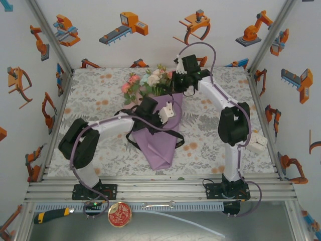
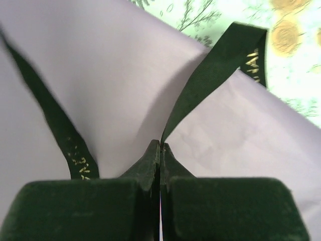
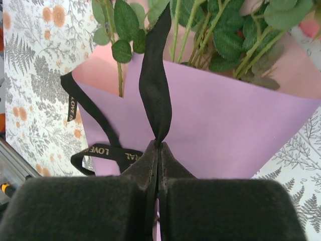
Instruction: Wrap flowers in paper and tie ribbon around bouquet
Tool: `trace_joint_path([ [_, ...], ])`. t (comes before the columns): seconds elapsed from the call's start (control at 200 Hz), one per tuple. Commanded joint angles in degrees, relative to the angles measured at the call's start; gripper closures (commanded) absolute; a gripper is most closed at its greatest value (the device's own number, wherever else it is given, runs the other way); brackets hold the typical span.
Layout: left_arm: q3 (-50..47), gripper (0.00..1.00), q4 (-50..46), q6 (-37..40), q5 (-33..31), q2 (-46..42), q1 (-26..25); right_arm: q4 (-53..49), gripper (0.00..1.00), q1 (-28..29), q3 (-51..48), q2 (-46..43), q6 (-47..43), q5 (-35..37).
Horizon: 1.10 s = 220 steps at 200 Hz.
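Note:
The ribbon's loop is slack around the cone, so the robot's left gripper needs to grab the ribbon's tail (image 3: 71, 107) beside the cone and pull it away from the right gripper.
The bouquet lies mid-table, its flowers (image 1: 150, 79) poking out of the lilac-purple paper (image 1: 163, 143) cone toward the far side. The black ribbon (image 1: 134, 138) loops around the cone. My left gripper (image 1: 168, 111) hovers over the cone's middle. In the left wrist view my left gripper (image 2: 160, 144) is shut on a ribbon (image 2: 215, 75) strand that rises over the paper (image 2: 100, 75). My right gripper (image 1: 183, 83) sits at the cone's mouth. In the right wrist view my right gripper (image 3: 158, 144) is shut on another ribbon (image 3: 156, 90) strand, in front of the paper (image 3: 225, 125) and green stems (image 3: 210, 35).
A floral tablecloth (image 1: 100, 100) covers the table, with patterned walls on three sides. A white block (image 1: 257, 142) sits near the right arm. Below the front rail lie a yellow-handled tool (image 1: 50, 215) and a red round tin (image 1: 119, 215).

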Motion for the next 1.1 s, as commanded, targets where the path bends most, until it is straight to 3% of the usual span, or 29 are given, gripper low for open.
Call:
trace_joint_path([
  [0.0,-3.26,1.0,7.76,-6.54,2.33,-7.79,0.27,1.75,1.0,0.36,-6.8,-4.02,1.82,-2.14],
  [0.185,-4.69,1.0,10.75,-9.1,-0.31,-11.73,0.45,4.71,0.97,4.29,-24.39,-14.74,2.32,-8.93],
  [0.29,-5.03,1.0,11.99,-9.71,-0.49,-11.71,0.71,3.38,0.73,5.11,-31.72,-21.34,2.96,-10.99],
  [0.345,-5.03,1.0,11.94,-10.11,-0.27,-11.46,0.82,1.54,0.58,4.5,-33.12,-25.12,2.9,-7.49],
  [0.395,-5.09,1.0,12.39,-10.68,0.0,-11.07,0.78,0.87,0.53,3.36,-33.78,-28.29,3.26,-3.7],
  [0.556,-2.83,1.0,12.11,-15.34,-2.65,-8.52,0.85,1.73,0.56,2.53,-37.63,-37.76,7.14,6.39],
  [0.746,4.62,1.0,9.4,-24.86,-6.17,-1.89,1.81,25.79,0.59,14.63,-58.27,-49.23,16.32,14.79],
  [1.011,12.82,1.0,5.97,-31.53,-6.37,6.62,2.76,46.71,0.55,16.74,-64.85,-41.99,2.04,16.2],
  [1.096,13.33,1.0,5.8,-31.72,-5.54,7.66,2.83,46.0,0.54,16.79,-62.48,-38.91,-2.58,13.84],
])
